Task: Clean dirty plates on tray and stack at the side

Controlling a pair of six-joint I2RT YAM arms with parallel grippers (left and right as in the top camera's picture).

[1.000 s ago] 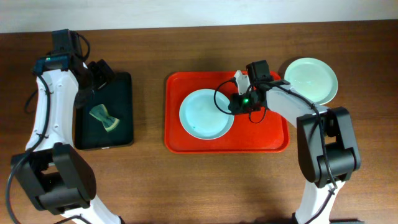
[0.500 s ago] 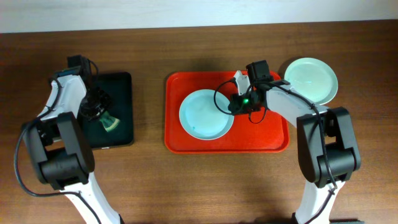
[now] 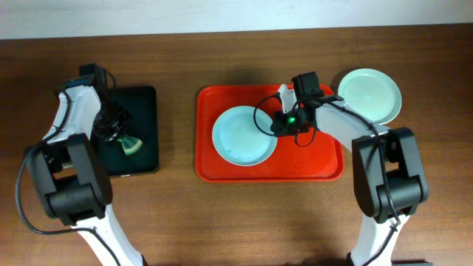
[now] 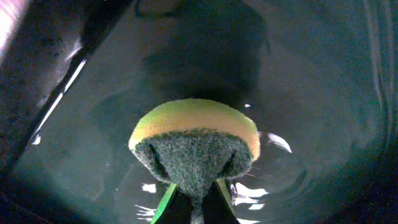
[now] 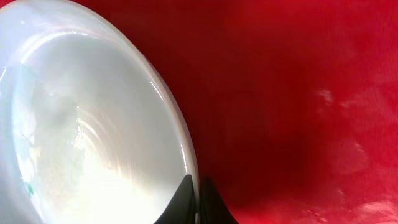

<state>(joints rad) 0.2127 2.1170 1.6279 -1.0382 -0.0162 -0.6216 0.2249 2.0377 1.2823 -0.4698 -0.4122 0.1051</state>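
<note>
The left gripper should release the sponge on the black tray's bottom (image 3: 140, 139), toward the side that faces the red tray.
A pale blue plate (image 3: 242, 136) lies on the red tray (image 3: 318, 159), left of its middle. My right gripper (image 3: 280, 124) is shut on that plate's right rim; the right wrist view shows the plate (image 5: 81, 137) with its thin rim pinched between the gripper's (image 5: 198, 202) dark fingertips over the red tray (image 5: 298, 93). A pale mint plate (image 3: 369, 94) rests on the table right of the tray. My left gripper (image 4: 196, 202) is shut on a yellow and green sponge (image 4: 196, 140), which is squeezed into a fold. From overhead the sponge (image 3: 131, 145) sits under the left gripper (image 3: 123, 137).
A black tray (image 3: 144, 111) lies at the left; its wet floor (image 4: 311, 93) shines under the sponge. Bare wooden table surrounds both trays. The right arm reaches across the red tray's right half.
The left arm swung down over the black tray and its jaws closed on the sponge, folding it. The right gripper and the plates have not moved.
</note>
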